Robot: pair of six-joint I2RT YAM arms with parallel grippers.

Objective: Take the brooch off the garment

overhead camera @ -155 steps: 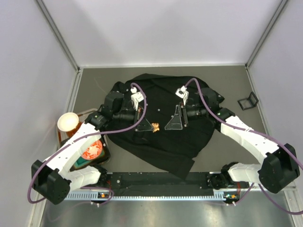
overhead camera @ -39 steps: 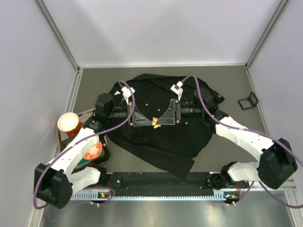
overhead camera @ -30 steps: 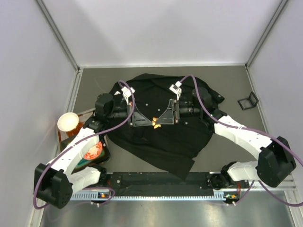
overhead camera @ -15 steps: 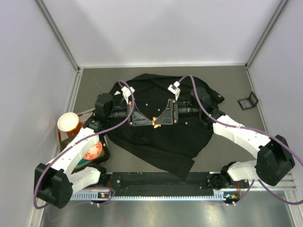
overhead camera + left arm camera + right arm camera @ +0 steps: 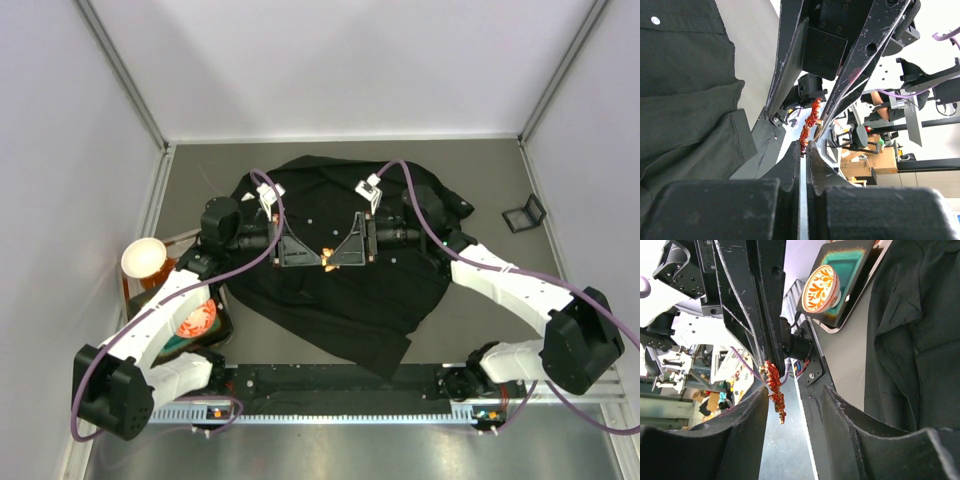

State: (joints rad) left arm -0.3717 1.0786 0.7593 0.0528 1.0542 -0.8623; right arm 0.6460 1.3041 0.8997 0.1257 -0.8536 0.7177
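My right gripper should center its open fingers and close on the brooch's loose end (image 5: 781, 412), because the brooch slants close to one of its fingers.
The garment (image 5: 345, 295), a black shirt, lies spread on the table; it also shows in the left wrist view (image 5: 685, 100) and the right wrist view (image 5: 915, 330). The brooch (image 5: 328, 259), a tiny red-orange leaf, hangs above the shirt between the two grippers. My left gripper (image 5: 318, 260) is shut on the brooch (image 5: 812, 116) at its fingertips (image 5: 795, 150). My right gripper (image 5: 339, 258) faces it, open, its jaws on either side of the brooch (image 5: 775, 390), which lies close to one finger (image 5: 747, 412).
A dark tray (image 5: 215, 335) with a round orange patterned bowl (image 5: 195, 318) sits at the left, also in the right wrist view (image 5: 822, 287). A pale cup (image 5: 143, 258) stands beside it. A small black frame (image 5: 523, 213) lies at the right.
Five seconds ago the brooch was already at my left gripper's fingertips, with the right gripper apart from it. Now the grippers are tip to tip with the brooch raised. Over the last second the right gripper edged slightly left.
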